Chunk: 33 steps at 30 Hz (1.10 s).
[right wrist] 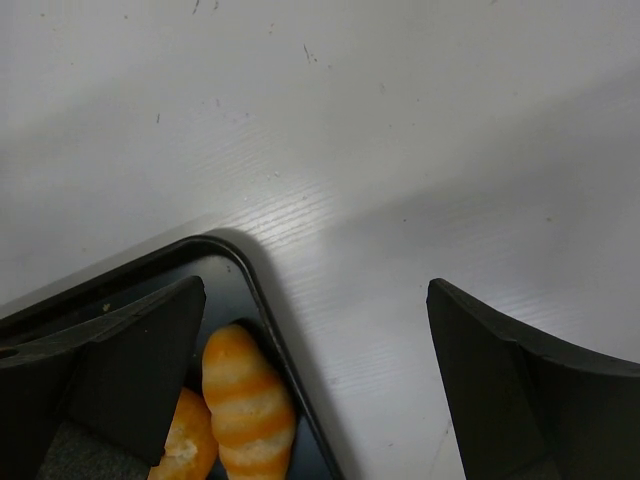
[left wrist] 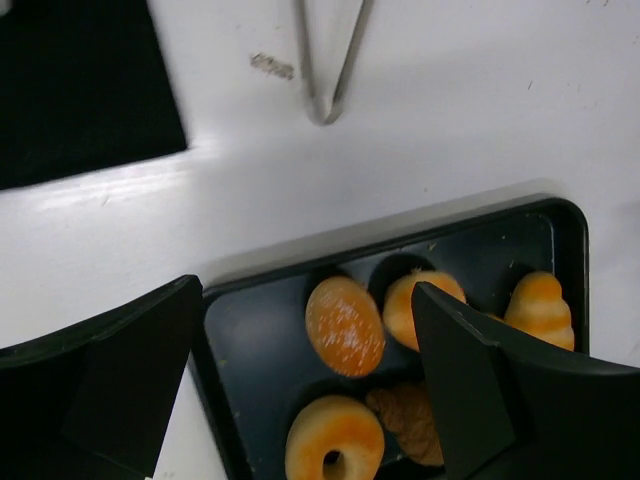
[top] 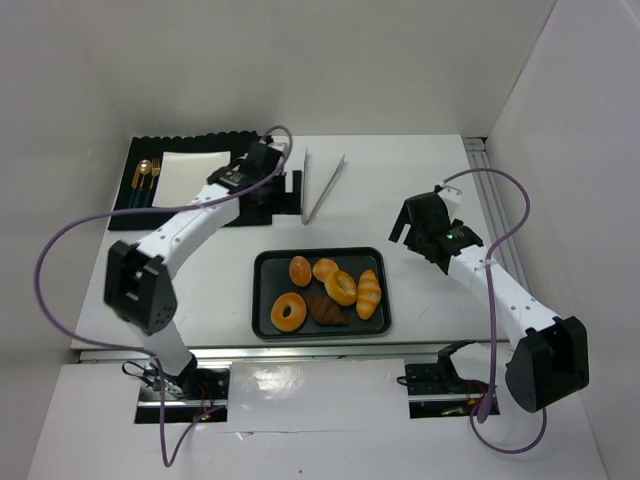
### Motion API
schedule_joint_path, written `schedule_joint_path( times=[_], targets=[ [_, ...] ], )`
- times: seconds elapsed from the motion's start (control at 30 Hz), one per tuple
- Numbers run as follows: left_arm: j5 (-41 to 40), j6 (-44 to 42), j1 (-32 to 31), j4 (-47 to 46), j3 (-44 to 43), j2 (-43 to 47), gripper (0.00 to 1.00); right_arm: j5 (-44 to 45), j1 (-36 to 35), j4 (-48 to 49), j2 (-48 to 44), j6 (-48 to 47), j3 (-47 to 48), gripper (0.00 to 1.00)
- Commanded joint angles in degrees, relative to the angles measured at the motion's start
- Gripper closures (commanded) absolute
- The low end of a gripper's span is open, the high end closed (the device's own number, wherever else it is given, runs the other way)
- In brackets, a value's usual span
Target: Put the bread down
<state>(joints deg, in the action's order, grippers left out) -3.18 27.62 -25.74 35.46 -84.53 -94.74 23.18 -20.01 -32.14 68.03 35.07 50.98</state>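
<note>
The metal tongs can pick up the bread, so next my left gripper goes to them and closes around both arms (top: 311, 199) (left wrist: 328, 58) near their joined end.
The bread, a golden-orange ring doughnut (top: 289, 312), lies in the front left of the black tray (top: 264, 262). In the left wrist view the doughnut (left wrist: 335, 440) lies at the bottom edge, below and between the fingers. My left gripper (top: 280, 188) is open and empty, up over the table behind the tray and beside the black mat; in its own view (left wrist: 305, 290) the tray's (left wrist: 250, 340) far left corner lies between the jaws. My right gripper (top: 408, 228) is open and empty, to the right of the tray's far right corner (right wrist: 235, 255).
The tray also holds round buns (top: 300, 271), a dark chocolate croissant (top: 327, 309) and a striped croissant (top: 369, 293). Metal tongs (top: 322, 188) lie behind the tray. A black mat (top: 131, 216) with a white plate (top: 190, 165) and cutlery (top: 145, 178) lies at the back left. White walls enclose the table.
</note>
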Motion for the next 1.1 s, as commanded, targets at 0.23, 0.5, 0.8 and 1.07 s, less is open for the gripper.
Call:
schedule_joint_path(
  times=[0.23,0.5,0.8,1.07],
  targets=[
    [-2.8,-8.54,-1.6,8.39,-32.25,-30.92,0.0,1.43,-0.29,0.68,-2.73,0.7,-0.09,0.01],
    [1.06,-8.54,-1.07,11.38,-46.23,-46.12,0.0,2.05,-0.29,0.68,-2.2,0.7,-0.09,0.01],
    [0.1,-7.93,-1.07,12.35,-56.08,-56.34,0.0,1.52,-0.29,1.2,-1.67,0.7,-0.09,0.01],
    [-2.62,-7.31,-1.07,9.98,-59.43,-58.54,0.05,1.52,-0.29,2.34,-1.67,1.32,-2.9,0.01]
  ],
)
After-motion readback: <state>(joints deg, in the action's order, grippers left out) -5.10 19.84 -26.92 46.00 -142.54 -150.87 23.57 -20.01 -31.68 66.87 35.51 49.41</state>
